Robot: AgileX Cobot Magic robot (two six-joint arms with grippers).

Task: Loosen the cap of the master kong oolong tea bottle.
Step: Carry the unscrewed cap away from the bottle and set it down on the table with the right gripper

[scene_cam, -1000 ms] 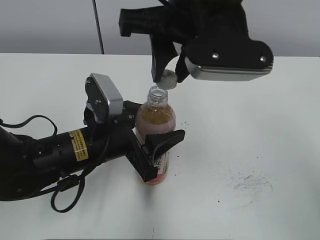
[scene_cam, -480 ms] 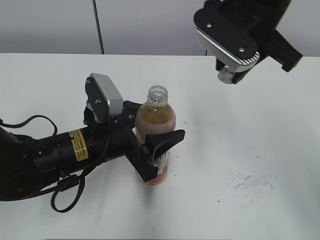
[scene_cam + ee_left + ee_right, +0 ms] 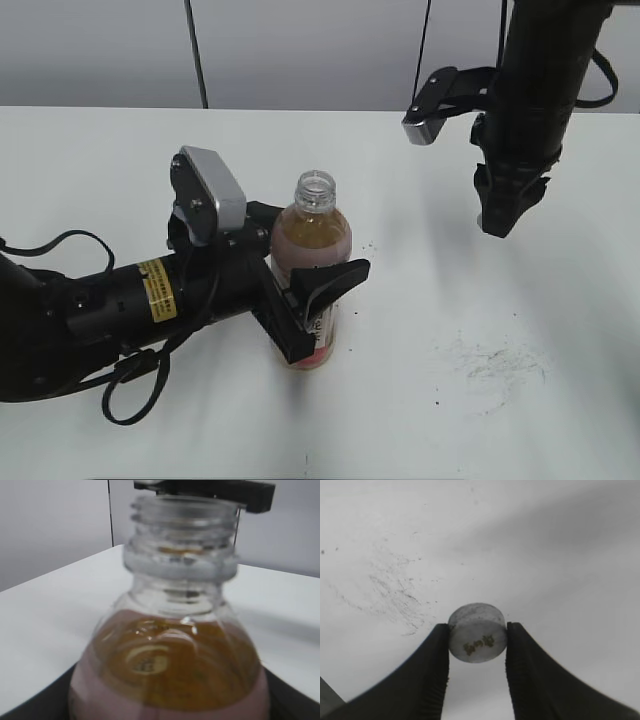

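Observation:
I will set the cap with my right gripper at the far edge of the dark scuff marks [image 3: 489, 356] on the white table.
The master kong oolong tea bottle [image 3: 312, 262] stands upright on the white table with its neck open and no cap on it. My left gripper [image 3: 300, 300] is shut round its lower body; the left wrist view shows the bottle [image 3: 170, 660] close up, threaded neck bare. My right gripper [image 3: 498, 222] hangs to the right of the bottle, pointing down above the table. In the right wrist view the small round white-grey cap [image 3: 477, 632] sits pinched between the two black fingers of the right gripper [image 3: 477, 636], held above the tabletop.
The white table [image 3: 520, 400] carries a patch of dark scuff marks [image 3: 500, 365] at the right front, seen also as scuff marks [image 3: 390, 587] below the cap. A grey wall runs behind the table's far edge. A black cable loops by the left arm [image 3: 130, 385].
The right arm has carried the cap away from above the bottle's neck, to the right and lower, turning to point downward. The left gripper and bottle have not moved.

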